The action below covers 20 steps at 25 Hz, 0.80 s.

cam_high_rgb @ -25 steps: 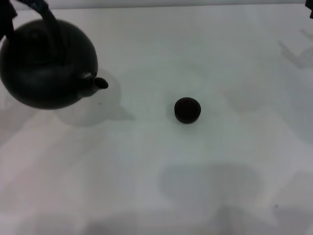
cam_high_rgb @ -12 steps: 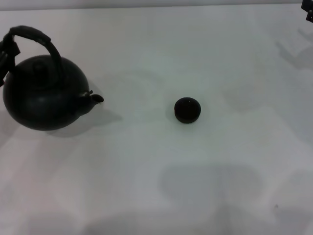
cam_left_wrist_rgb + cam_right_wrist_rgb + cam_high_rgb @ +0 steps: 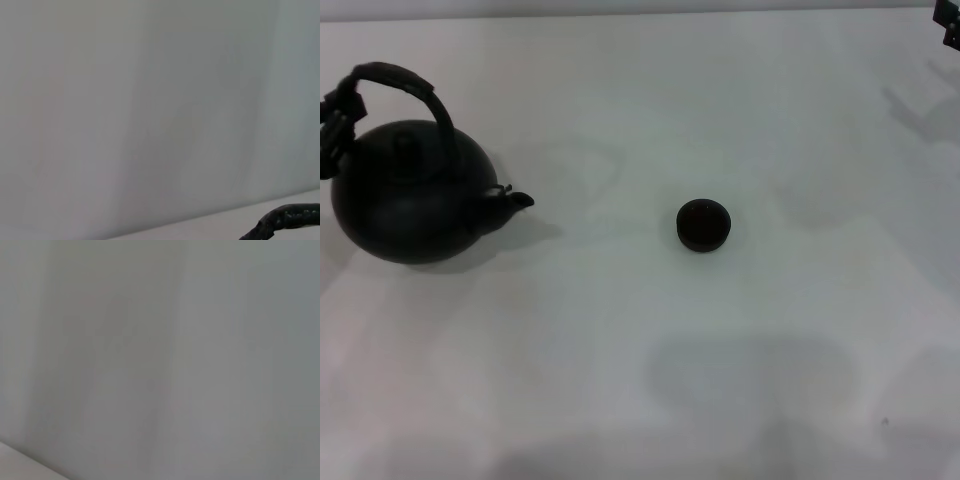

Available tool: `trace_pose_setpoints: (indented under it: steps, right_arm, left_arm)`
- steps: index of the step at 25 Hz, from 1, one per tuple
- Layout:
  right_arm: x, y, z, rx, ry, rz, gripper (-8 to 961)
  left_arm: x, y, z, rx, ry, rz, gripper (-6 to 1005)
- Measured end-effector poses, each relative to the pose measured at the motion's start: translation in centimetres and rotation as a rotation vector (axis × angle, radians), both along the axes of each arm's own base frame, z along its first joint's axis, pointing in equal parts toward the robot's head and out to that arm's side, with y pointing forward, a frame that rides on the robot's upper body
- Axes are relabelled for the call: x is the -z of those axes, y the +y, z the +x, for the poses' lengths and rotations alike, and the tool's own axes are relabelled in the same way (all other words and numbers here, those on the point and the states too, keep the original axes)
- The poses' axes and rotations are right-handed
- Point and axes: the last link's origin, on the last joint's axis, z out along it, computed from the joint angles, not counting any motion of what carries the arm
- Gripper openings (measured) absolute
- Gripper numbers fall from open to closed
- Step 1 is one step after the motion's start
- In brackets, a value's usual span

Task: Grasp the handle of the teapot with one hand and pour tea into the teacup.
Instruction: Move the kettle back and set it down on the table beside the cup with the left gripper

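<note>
My left gripper is to set the teapot down on the white table (image 3: 447,222) just beneath it, at a spot slightly nearer to the teacup.
The large matte-black teapot (image 3: 405,200) hangs from my left gripper just above the left of the white table, its spout (image 3: 518,200) pointing right toward the teacup. Its rough arched handle (image 3: 405,78) rises over the lid. A piece of the handle also shows in the left wrist view (image 3: 287,220). My left gripper (image 3: 334,135) is at the left edge of the head view, closed on the left end of the handle. The small black teacup (image 3: 703,224) sits near the table's middle, well to the right of the spout. My right gripper (image 3: 950,22) is parked at the far right corner.
The white table (image 3: 640,380) stretches between the teapot and the teacup and in front of both. The right wrist view shows only a plain grey surface.
The teapot came down from a raised, tilted position to just above the table at the left. The left gripper came down with it. The teacup has not moved.
</note>
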Motion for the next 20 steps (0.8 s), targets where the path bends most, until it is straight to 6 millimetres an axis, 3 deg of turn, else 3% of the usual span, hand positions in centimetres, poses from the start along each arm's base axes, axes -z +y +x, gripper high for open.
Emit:
trace_pose_setpoints:
  steps: [20]
  right_arm:
    - [-0.3,0.2,-0.2,-0.008,-0.006,0.003,844]
  left_arm:
    - [1.3,0.4,-0.7,0.015,0.077,-0.005,118]
